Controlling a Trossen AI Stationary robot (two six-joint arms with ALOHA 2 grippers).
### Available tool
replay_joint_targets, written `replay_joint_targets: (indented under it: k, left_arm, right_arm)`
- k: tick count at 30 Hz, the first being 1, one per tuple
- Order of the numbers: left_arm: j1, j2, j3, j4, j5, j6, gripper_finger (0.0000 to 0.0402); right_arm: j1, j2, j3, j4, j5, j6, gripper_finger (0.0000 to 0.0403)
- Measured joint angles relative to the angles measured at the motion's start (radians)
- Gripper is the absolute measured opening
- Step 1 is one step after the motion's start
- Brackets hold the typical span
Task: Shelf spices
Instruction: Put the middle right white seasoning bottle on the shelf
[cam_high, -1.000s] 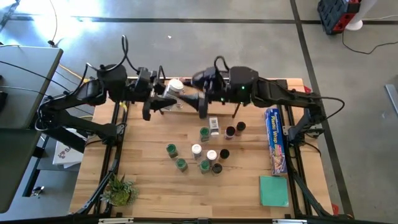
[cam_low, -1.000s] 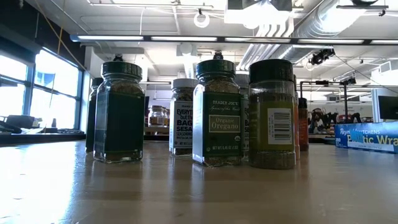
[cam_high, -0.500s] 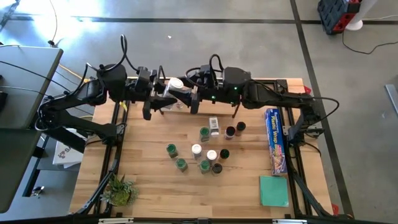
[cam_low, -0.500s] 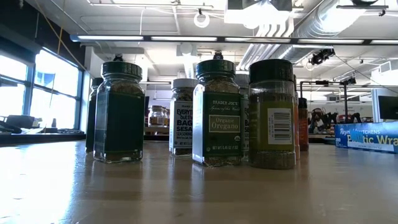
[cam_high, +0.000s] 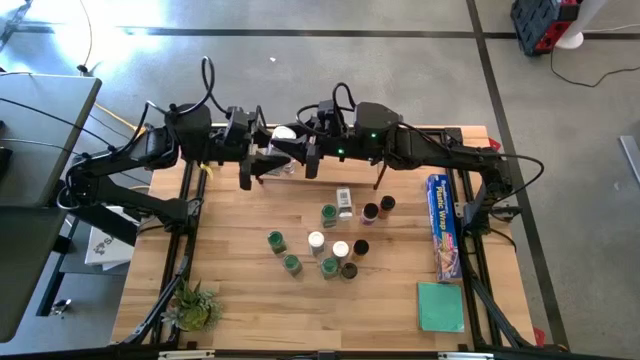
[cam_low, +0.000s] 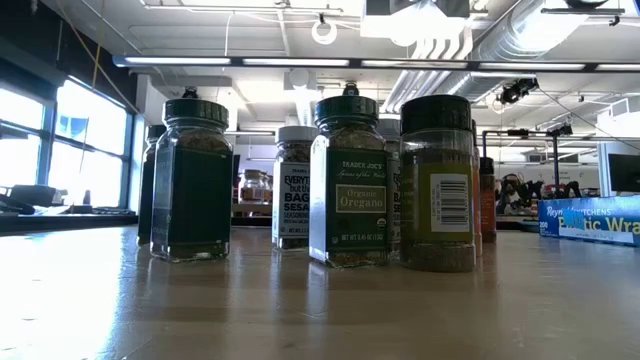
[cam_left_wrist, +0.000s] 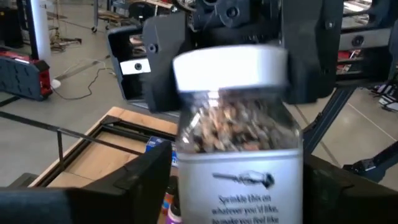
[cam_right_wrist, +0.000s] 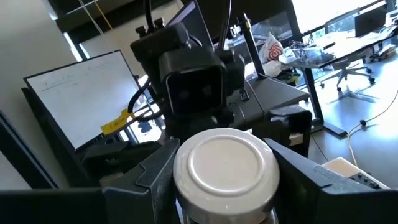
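Observation:
The left gripper is holding the lower body of the jar, which must stand on the shelf, so next the right gripper takes over the jar by its white cap (cam_right_wrist: 226, 165).
A spice jar with a white cap (cam_high: 285, 133) is held in the air over the table's far edge, between the two arms. My left gripper (cam_high: 258, 163) comes from the table's left and is opening around the jar. My right gripper (cam_high: 305, 155) comes from the right, up to the white cap (cam_right_wrist: 225, 165). Several more jars (cam_high: 330, 240) stand on their bases mid-table and fill the low view (cam_low: 350, 180). The shelf's black wire upright (cam_high: 378, 178) shows under the right arm; the arms hide most of the shelf. My left gripper (cam_left_wrist: 239, 186) has the jar's lower body (cam_left_wrist: 242, 193) between its two opening fingers (cam_left_wrist: 146, 177), reaching level from the table's left. The jar is lifted clear and sticks out past the fingers, cap toward the right arm. My right gripper's fingers (cam_right_wrist: 155, 174) stand close beside the cap; whether they touch it I cannot tell.
A long blue wrap box (cam_high: 443, 225) lies along the table's right side, with a flat teal square (cam_high: 440, 305) nearer the front. A small green plant (cam_high: 192, 305) sits at the near left corner. Bare wood lies left of and in front of the jars.
My right gripper has moved toward the table's left and a little toward the far edge, up to the jar's cap. My left gripper, now opening around the jar, has shifted slightly toward the right.

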Motion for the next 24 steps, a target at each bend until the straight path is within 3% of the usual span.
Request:
replay_joint_targets:
  k: [8, 15, 24]
  left_arm:
    - [0.034, -0.094, 0.000, -0.151, -0.027, 0.000, 0.0291]
    - [0.044, -0.222, 0.000, -0.322, -0.196, 0.000, 0.0293]
    - [0.044, -0.287, 0.000, -0.335, -0.432, 0.026, 0.0294]
  right_arm:
    - [-0.065, -0.011, 0.125, -0.150, 0.002, -0.043, 0.0191]
    - [-0.209, -0.011, 0.184, -0.354, -0.049, -0.111, 0.0191]
    - [-0.454, 0.042, 0.052, -0.345, -0.381, -0.357, 0.0191]
